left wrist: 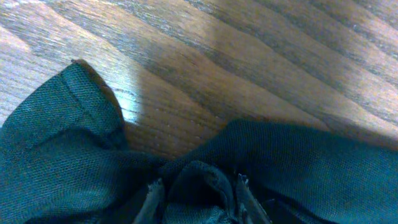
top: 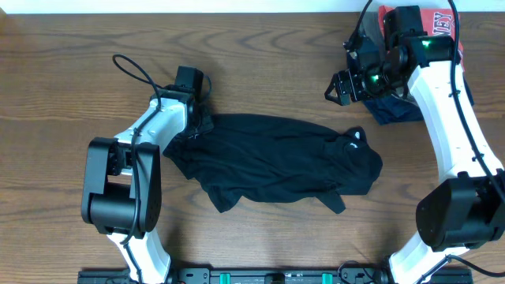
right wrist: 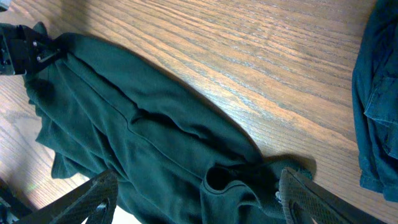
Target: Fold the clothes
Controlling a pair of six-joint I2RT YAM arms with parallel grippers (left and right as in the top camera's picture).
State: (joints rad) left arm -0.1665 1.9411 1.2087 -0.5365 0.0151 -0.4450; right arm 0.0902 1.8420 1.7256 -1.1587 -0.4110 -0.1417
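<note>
The edge of the collar opening point(top: 326, 147) point(right wrist: 216, 177) on the black garment, near the small white print, is next for my right gripper to go to and close on.
The black short-sleeved garment point(top: 272, 160) lies crumpled across the middle of the table, with its small white print point(top: 355, 143) near its right end. My left gripper point(top: 195, 120) is at the garment's upper left corner and is part open around a fold of the black cloth point(left wrist: 196, 186). My right gripper point(top: 344, 87) is open and empty, raised above the table to the upper right of the garment. In the right wrist view the garment point(right wrist: 149, 143) fills the lower left, with a raised fold of its cloth below my open fingers point(right wrist: 196, 193).
A navy garment point(top: 398, 109) lies under the right arm at the back right; it also shows in the right wrist view point(right wrist: 379, 106). A red shirt with white lettering point(top: 440, 25) lies behind it. Bare wooden table point(top: 71, 71) surrounds the black garment.
</note>
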